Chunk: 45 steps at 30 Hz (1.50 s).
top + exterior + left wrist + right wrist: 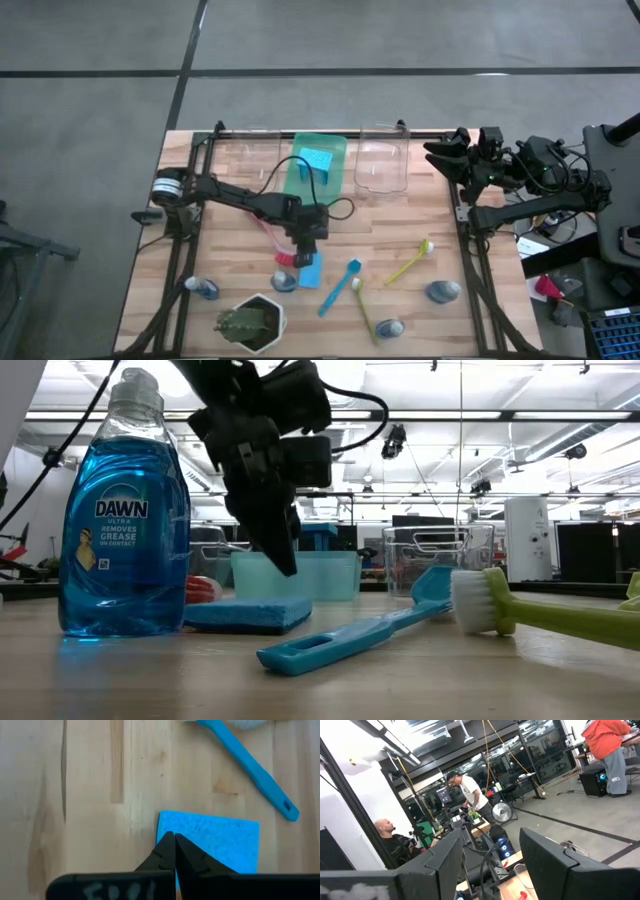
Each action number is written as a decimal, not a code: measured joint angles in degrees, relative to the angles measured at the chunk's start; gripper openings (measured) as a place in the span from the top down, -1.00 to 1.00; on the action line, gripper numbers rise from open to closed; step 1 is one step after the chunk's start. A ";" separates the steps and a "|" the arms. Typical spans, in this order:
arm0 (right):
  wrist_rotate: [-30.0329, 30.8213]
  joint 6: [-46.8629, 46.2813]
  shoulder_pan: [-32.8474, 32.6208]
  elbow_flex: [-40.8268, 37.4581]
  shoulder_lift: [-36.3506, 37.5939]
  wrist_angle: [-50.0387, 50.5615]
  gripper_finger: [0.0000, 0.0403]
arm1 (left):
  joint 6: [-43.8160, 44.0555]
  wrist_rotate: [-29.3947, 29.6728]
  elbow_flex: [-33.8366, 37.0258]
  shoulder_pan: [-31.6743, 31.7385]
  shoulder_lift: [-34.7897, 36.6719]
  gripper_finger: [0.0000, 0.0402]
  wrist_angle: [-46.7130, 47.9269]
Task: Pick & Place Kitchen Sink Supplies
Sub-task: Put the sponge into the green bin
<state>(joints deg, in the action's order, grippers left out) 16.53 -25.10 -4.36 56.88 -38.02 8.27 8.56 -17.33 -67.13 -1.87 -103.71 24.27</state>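
My left gripper should open its fingers, which are shut above the flat blue sponge, and pinch the sponge's far edge (159, 826) before lifting.
A flat blue sponge (311, 270) (250, 613) (220, 840) lies flat on the wooden table near its middle. My left gripper (306, 252) (288, 565) (174, 842) hangs just above the sponge's far edge, slanting down, fingers shut with nothing between them. Beside the sponge lies a blue dish brush (340, 287) (370, 630) (250, 765), with a red brush (284, 258) on the sponge's other side. A second sponge (318, 158) rests in the green tray (300, 180). My right gripper (440, 155) (490, 870) waits raised at the far right corner, open.
Two yellow-green brushes (410, 262) (365, 310) and several small blue bottles (205, 288) (283, 281) (443, 291) lie scattered along the near half. A potted plant (250, 322) stands at the near edge. Clear bins (245, 160) (380, 165) flank the tray at the back.
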 joint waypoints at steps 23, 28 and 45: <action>0.02 0.63 0.02 0.00 -0.09 0.02 0.04 | -1.79 -1.12 1.57 -0.13 -0.50 0.17 0.60; 0.04 0.63 0.02 0.01 -0.07 0.02 0.04 | -1.71 -0.74 3.02 -0.13 -0.52 0.17 -0.78; 1.64 0.63 0.02 0.00 -0.07 0.00 0.04 | -2.80 -0.08 5.68 -0.44 -0.52 0.60 -4.87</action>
<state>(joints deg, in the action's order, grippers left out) 18.17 -24.47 -4.34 56.88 -38.09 8.27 5.76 -17.41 -61.45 -2.31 -104.22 19.40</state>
